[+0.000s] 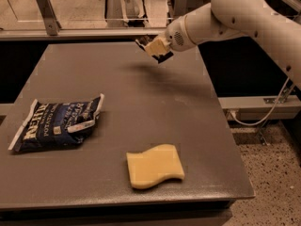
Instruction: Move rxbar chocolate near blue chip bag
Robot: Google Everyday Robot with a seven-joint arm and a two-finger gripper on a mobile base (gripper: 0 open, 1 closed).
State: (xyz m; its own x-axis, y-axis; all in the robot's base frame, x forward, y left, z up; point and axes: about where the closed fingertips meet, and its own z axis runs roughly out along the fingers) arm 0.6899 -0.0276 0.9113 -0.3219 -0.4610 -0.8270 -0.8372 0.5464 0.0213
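The robot's gripper should release the rxbar chocolate, now lifted off the table, on the grey table (113, 89) next to the far corner of the blue chip bag.
My gripper (155, 49) hangs above the far middle of the grey table (141, 102). It is shut on the rxbar chocolate (141, 43), a small black bar whose dark ends stick out on both sides of the fingers. The bar is lifted off the table and casts a shadow below it. The blue chip bag (59, 124), large and crinkled with white lettering, lies flat at the left of the table, well to the front left of the gripper.
A wavy-edged yellow sponge (155, 166) lies near the table's front edge. A metal rail and frame (47, 13) run behind the table. The table's right edge drops to a speckled floor (268, 173) with a white cable.
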